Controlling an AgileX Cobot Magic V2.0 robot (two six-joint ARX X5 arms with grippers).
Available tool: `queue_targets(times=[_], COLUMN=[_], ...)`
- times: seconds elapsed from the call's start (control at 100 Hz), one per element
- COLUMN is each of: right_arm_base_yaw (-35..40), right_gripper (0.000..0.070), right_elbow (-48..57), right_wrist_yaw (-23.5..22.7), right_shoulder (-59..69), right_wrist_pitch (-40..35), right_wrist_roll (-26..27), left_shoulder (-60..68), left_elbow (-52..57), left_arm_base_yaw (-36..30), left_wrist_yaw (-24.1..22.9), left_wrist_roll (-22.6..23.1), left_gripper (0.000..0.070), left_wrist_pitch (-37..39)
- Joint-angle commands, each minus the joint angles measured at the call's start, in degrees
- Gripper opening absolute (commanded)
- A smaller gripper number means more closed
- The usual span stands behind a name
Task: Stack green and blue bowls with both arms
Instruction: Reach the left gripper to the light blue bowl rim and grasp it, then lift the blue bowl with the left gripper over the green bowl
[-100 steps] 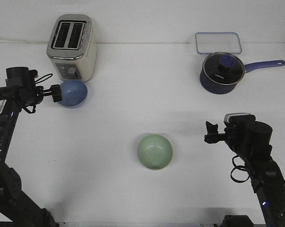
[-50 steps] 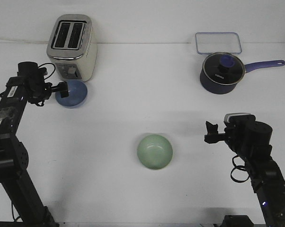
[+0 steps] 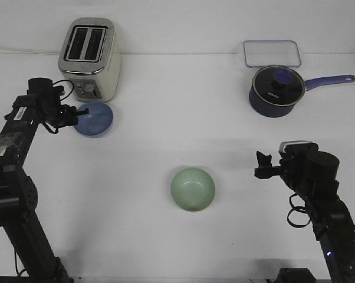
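Next, my left gripper sets the blue bowl down inside the upright green bowl (image 3: 193, 188) near the middle front.
The blue bowl (image 3: 96, 118) sits in front of the toaster at the back left, seemingly tilted. My left gripper (image 3: 77, 114) is at its left rim and looks shut on that rim. The green bowl (image 3: 193, 188) stands upright, mouth up, on the table near the middle front, with nothing touching it. My right gripper (image 3: 260, 165) hovers to the right of the green bowl, well apart from it. Its jaws look open and empty, pointing left.
A silver toaster (image 3: 89, 58) stands right behind the blue bowl. A dark navy saucepan with a glass lid (image 3: 275, 89) and a clear rectangular lid (image 3: 271, 53) are at the back right. The table is white.
My left arm swung in toward the toaster and the gripper moved slightly right. The blue bowl shifted a little right and changed its tilt. The right arm and green bowl have not moved.
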Motion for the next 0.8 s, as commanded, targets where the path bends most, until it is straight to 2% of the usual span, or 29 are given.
queue_targets(times=[0.0,0.21,0.39,0.61,0.79], right_arm_base_yaw=[0.0,0.0,0.0,0.0,0.0], right_gripper=[0.0493,0.0493,0.0493,0.0492,0.0493], right_elbow=[0.4,0.4,0.4,0.4,0.4], right_wrist_yaw=[-0.2,-0.2,-0.2,-0.2,-0.5], right_shoulder=[0.1,0.1,0.1,0.1,0.1], right_wrist_pitch=[0.6,0.6,0.7,0.7,1.0], right_wrist_roll=[0.5,0.5,0.5,0.6,0.8], left_shoulder=[1.4,-0.2,-3.6,-13.0,-20.1], left_elbow=[2.0,5.6,8.8,8.8,8.8], left_arm_base_yaw=[0.1,0.8,1.2,-0.2,-5.6], left_wrist_yaw=[0.2,7.6,12.1,12.6,12.5], left_wrist_roll=[0.8,1.8,2.1,2.7,4.1], left_gripper=[0.0012,0.0012,0.0012,0.0012,0.0013], left_wrist_pitch=[-0.5,-4.7,-9.7,-12.3,-17.2])
